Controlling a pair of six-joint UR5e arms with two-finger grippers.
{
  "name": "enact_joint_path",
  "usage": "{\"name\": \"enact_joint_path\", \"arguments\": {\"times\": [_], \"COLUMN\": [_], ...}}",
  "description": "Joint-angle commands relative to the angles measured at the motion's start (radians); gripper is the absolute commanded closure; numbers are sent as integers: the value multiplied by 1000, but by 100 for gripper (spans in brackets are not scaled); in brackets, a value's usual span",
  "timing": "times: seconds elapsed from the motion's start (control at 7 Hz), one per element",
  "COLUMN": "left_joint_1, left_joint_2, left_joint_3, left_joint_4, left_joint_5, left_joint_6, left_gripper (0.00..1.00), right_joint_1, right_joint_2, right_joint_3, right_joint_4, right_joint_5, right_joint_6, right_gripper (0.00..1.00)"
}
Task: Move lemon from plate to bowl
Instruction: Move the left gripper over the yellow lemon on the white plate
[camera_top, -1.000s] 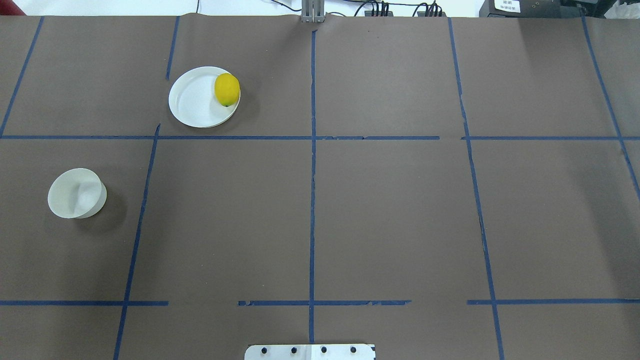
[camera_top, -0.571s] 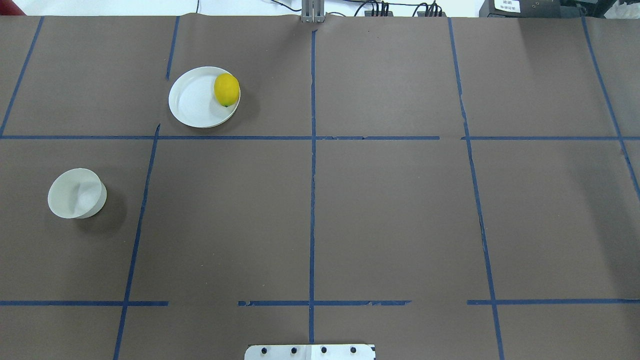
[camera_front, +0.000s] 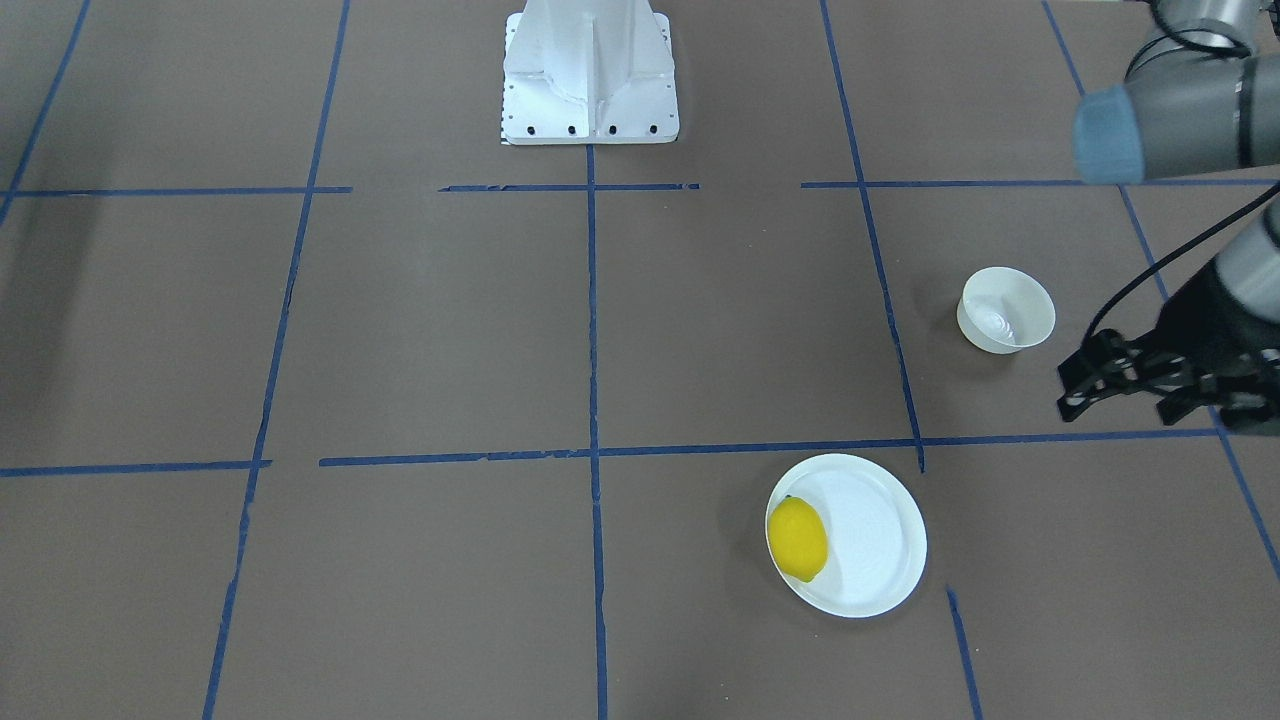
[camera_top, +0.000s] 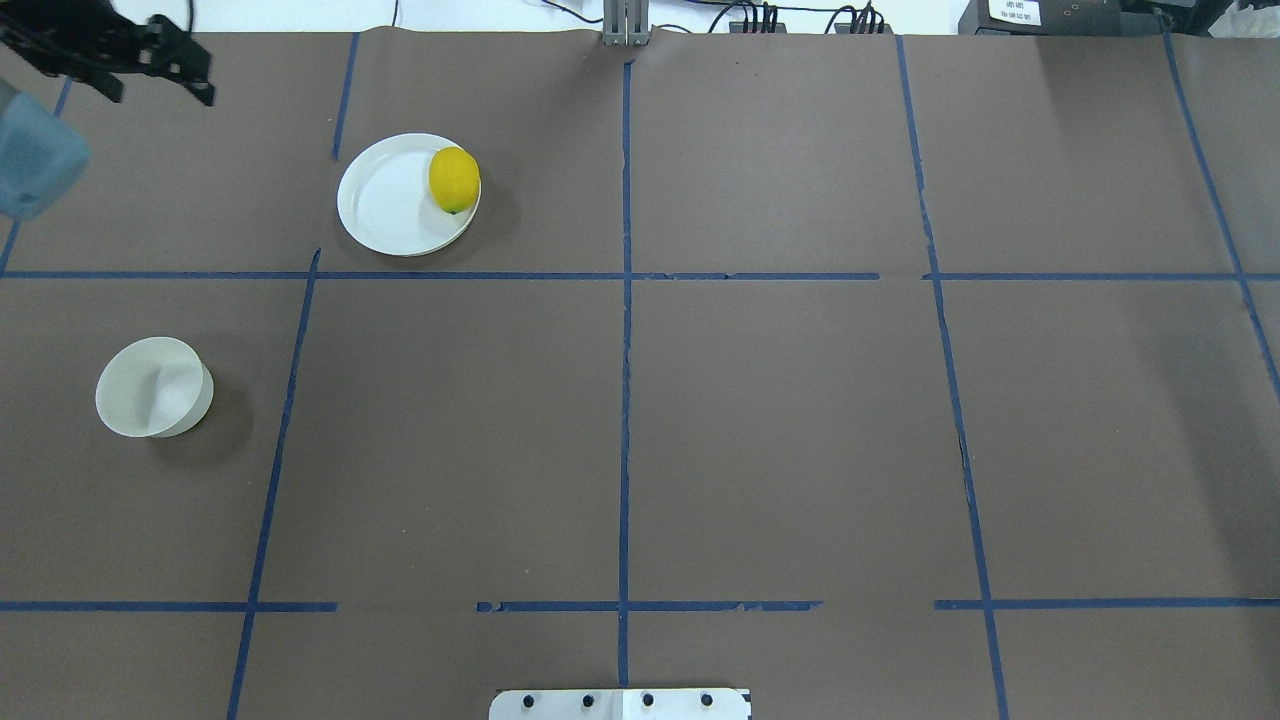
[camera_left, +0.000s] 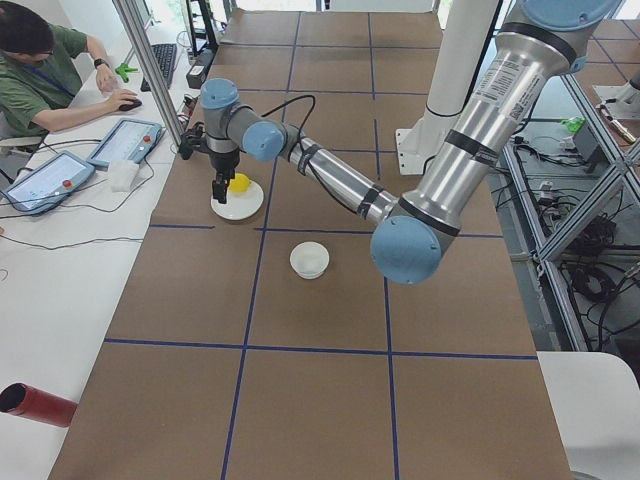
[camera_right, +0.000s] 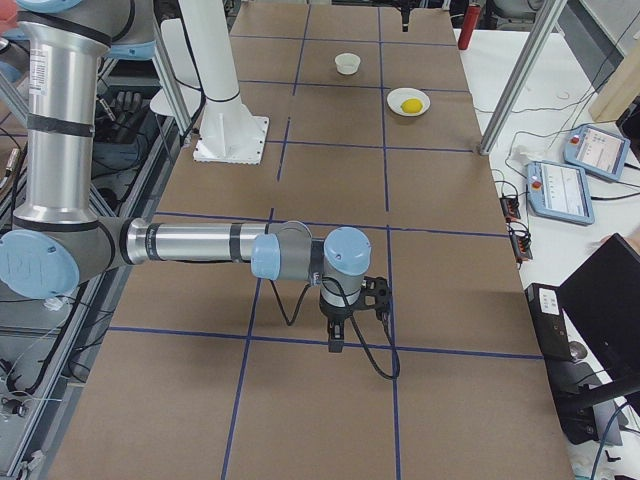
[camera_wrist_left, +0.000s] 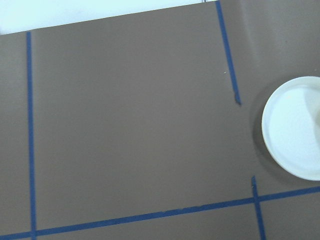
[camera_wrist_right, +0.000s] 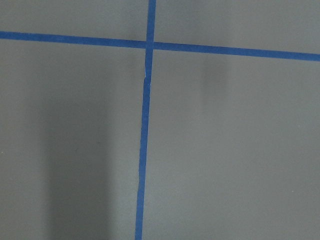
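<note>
The yellow lemon's middle (camera_front: 798, 539), on the flat white plate, is the next place that I will move my left gripper to, and I will close it there.
The yellow lemon (camera_top: 454, 180) lies on the right side of the flat white plate (camera_top: 385, 205) at the far left-centre of the table, and also shows in the front view (camera_front: 797, 538) on the plate (camera_front: 875, 540). The small white bowl (camera_top: 150, 390) stands empty nearer the robot, to the left; it shows in the front view (camera_front: 1005, 310). My left gripper (camera_top: 158, 85) hangs open and empty in the air, left of the plate, and shows in the front view (camera_front: 1115, 405). My right gripper (camera_right: 340, 335) shows only in the exterior right view, far from the dishes; it is open and empty.
Brown paper with a blue tape grid covers the table. The robot's base plate (camera_top: 620, 703) sits at the near edge. An operator (camera_left: 40, 70) with tablets sits at the far side, and a red tube (camera_left: 35, 403) lies off the table's end.
My left arm and gripper have come into the overhead view at the upper left. The lemon, plate and bowl have not moved.
</note>
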Motion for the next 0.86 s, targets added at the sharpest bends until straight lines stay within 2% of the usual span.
{"name": "enact_joint_path", "arguments": {"times": [0.0, 0.43, 0.71], "left_joint_1": [92, 184, 224], "left_joint_2": [-186, -275, -314], "left_joint_3": [249, 380, 483], "left_joint_4": [-178, -186, -252], "left_joint_5": [84, 135, 135], "left_joint_6": [-216, -291, -332], "left_gripper": [0, 0, 0], "right_joint_1": [0, 0, 0], "right_joint_2": [-1, -1, -1], "right_joint_3": [0, 0, 0], "right_joint_4": [0, 0, 0], "right_joint_5": [0, 0, 0], "right_joint_6": [0, 0, 0], "right_gripper": [0, 0, 0]}}
